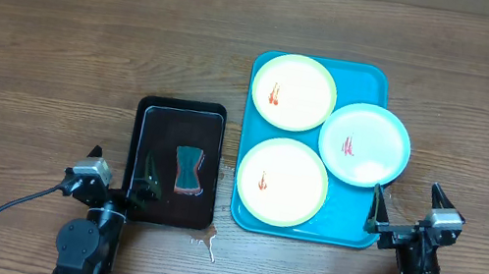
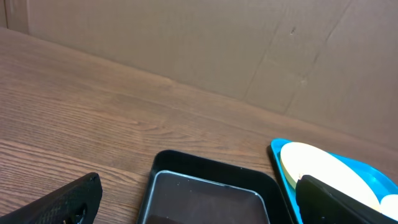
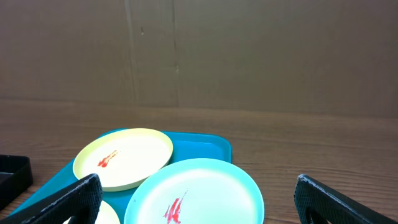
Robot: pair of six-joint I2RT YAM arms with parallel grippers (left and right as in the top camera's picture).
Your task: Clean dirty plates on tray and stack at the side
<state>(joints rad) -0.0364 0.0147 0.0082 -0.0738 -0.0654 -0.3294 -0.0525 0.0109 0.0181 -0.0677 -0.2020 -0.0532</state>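
Note:
I will close my right gripper on the rim of the front yellow-green plate (image 1: 325,194), at the side that is next to the light blue plate.
The turquoise tray (image 1: 352,223) lies right of centre and holds three plates, each with a red smear. A yellow-green plate (image 1: 293,91) sits at the back, a second yellow-green plate (image 1: 282,182) at the front, and a light blue plate (image 1: 365,144) overlaps the tray's right rim. My left gripper (image 1: 122,171) is open over the near end of the black tray, empty. My right gripper (image 1: 405,210) is open and empty at the turquoise tray's front right corner. In the right wrist view the blue plate (image 3: 196,194) lies between the fingers (image 3: 196,199), with the back plate (image 3: 124,157) beyond.
A black tray (image 1: 157,112) with a teal sponge (image 1: 188,169) lies left of the turquoise tray; it also shows in the left wrist view (image 2: 211,169). A small wet spot (image 1: 204,243) marks the table near the front. A cardboard wall (image 3: 249,56) stands behind the table.

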